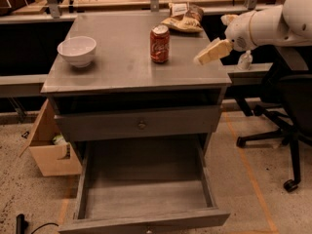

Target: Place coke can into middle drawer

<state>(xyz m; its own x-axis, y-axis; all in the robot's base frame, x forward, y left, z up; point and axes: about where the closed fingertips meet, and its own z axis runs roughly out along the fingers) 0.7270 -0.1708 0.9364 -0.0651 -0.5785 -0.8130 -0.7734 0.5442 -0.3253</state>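
The robot's gripper should next go to the coke can's lower half (159, 51) and close there, below the white script.
The coke can (159, 44), red with white script and a silver top, stands upright on the grey cabinet top (122, 67), right of centre. My gripper (203, 58), tan on a white arm, hovers over the top's right edge. It is to the right of the can, about a can's height away and not touching it. The middle drawer (146, 199) is pulled out below, a deep grey tray with a bare floor and nothing in it.
A white bowl (76, 50) sits on the top at the left. A tan snack bag (184, 19) lies behind the can. A shut drawer front with a round knob (141, 125) is above the open drawer. A cardboard box (51, 150) stands at the left, an office chair (287, 111) at the right.
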